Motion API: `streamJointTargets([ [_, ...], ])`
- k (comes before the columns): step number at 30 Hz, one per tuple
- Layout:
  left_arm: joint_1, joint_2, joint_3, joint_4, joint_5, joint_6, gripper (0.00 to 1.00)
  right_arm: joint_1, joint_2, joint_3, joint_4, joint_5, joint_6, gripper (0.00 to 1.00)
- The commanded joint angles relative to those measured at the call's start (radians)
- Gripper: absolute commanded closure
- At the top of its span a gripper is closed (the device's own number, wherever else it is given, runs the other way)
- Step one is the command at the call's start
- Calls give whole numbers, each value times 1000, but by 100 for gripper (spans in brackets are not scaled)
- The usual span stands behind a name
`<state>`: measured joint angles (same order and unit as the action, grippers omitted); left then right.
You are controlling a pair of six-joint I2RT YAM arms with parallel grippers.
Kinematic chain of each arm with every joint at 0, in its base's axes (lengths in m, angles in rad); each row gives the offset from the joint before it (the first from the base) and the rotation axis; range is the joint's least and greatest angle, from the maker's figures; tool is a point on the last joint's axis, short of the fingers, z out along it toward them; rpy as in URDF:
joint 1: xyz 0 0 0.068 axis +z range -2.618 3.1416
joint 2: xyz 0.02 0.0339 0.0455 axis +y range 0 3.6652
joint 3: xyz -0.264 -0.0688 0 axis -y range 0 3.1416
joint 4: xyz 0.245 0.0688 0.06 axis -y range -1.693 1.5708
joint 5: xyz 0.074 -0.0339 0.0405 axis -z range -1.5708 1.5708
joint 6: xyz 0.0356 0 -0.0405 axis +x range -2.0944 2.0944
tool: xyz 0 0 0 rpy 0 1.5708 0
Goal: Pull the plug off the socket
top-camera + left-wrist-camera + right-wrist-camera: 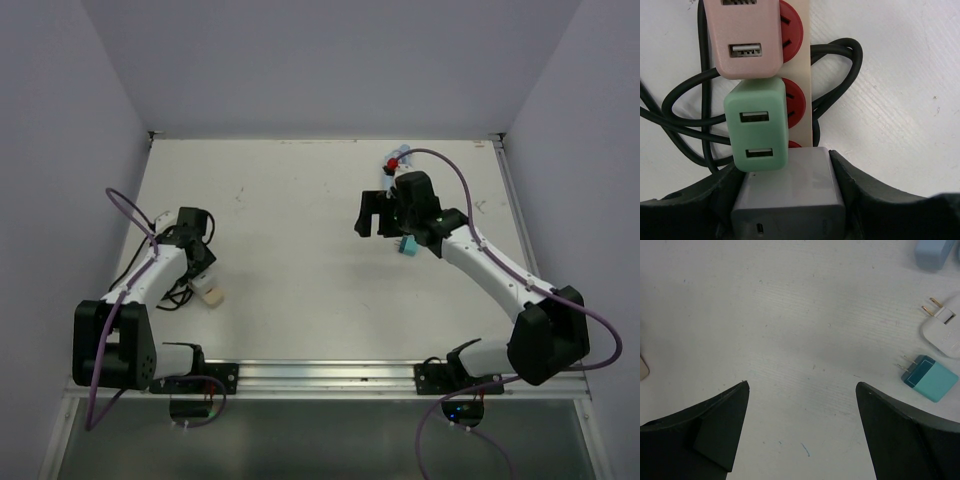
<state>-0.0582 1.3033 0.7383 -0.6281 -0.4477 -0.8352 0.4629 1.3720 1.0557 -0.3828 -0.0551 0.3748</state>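
Observation:
My left gripper is holding the grey plug, with its socket strip, and I will let go of it on the bare middle of the table (320, 269).
A cream socket strip (807, 55) with red sockets lies on the table, with three plugs in it: pink (742, 37), green (757, 127) and, nearest me, grey (790, 195). My left gripper (785, 165) sits around the grey plug, a black finger pressed against each of its sides. In the top view the left gripper (203, 268) is at the left of the table over the strip (211, 294). My right gripper (378, 215) hovers over the table's right half, and in its wrist view the right gripper (802, 387) is wide open with bare table between the fingers.
The strip's black cable (685, 95) loops round it on both sides. Two loose plugs lie near the right gripper, a teal one (932, 379) and a white one (945, 325), and so does the end of a light-blue power strip (932, 252). Grey walls enclose the table on three sides.

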Motion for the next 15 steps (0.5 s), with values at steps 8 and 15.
streamJointTargets([
  [8,-93,4,98,22,124,-7,64,-1,-60,-36,30,1,6,9],
  [15,-284,74,277,-50,83,-70,66,-3,-90,-53,19,18,6,9],
])
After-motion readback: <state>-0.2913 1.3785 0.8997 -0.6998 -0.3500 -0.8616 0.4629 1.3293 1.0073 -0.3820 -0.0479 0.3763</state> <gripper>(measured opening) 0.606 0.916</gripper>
